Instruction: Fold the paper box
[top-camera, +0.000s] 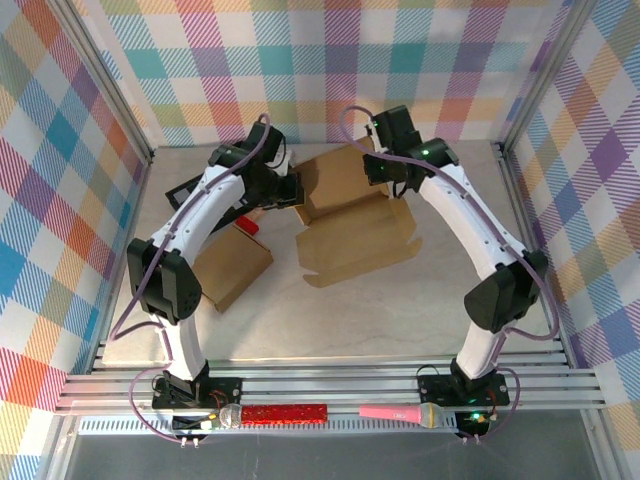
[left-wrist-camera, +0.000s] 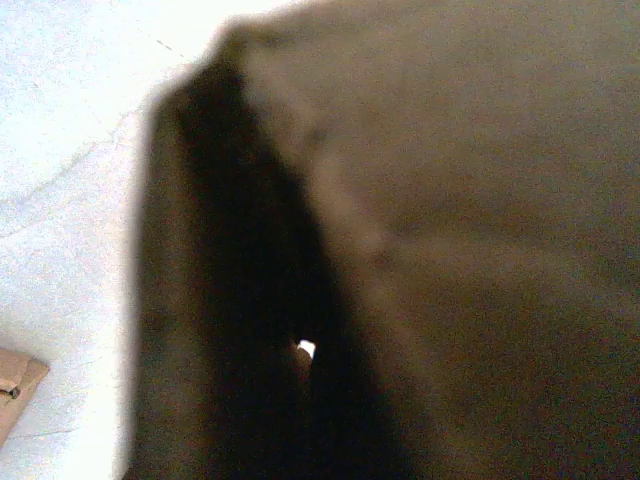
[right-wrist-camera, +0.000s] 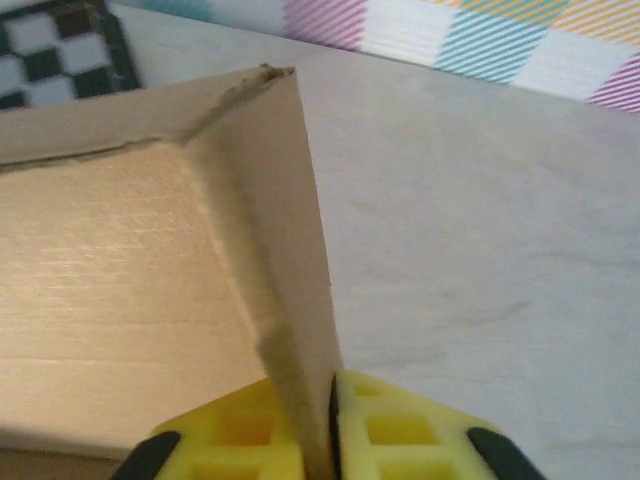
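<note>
The paper box is at a slant near the far edge of the table, so my right gripper will grab the box's side at the corner (right-wrist-camera: 262, 88) before both grippers pull it closer and straighten it.
The paper box (top-camera: 355, 235) is a brown cardboard blank lying half opened in the middle of the table, with its side walls partly raised. My left gripper (top-camera: 290, 192) is at the box's left wall. In the left wrist view, dark, blurred cardboard (left-wrist-camera: 450, 200) sits right against the camera and hides the fingers. My right gripper (top-camera: 383, 172) is at the box's far right corner. In the right wrist view its yellow fingers (right-wrist-camera: 400, 430) are shut on the upright cardboard wall (right-wrist-camera: 290, 230), pinching its top edge, with the gripper (right-wrist-camera: 332, 385) at the bottom of the view.
A second flat cardboard piece (top-camera: 235, 268) lies left of the box, with a small red object (top-camera: 248, 227) beside it. Two microphones, one red (top-camera: 285, 412) and one pink (top-camera: 400, 412), rest on the front rail. Checkered walls enclose the table.
</note>
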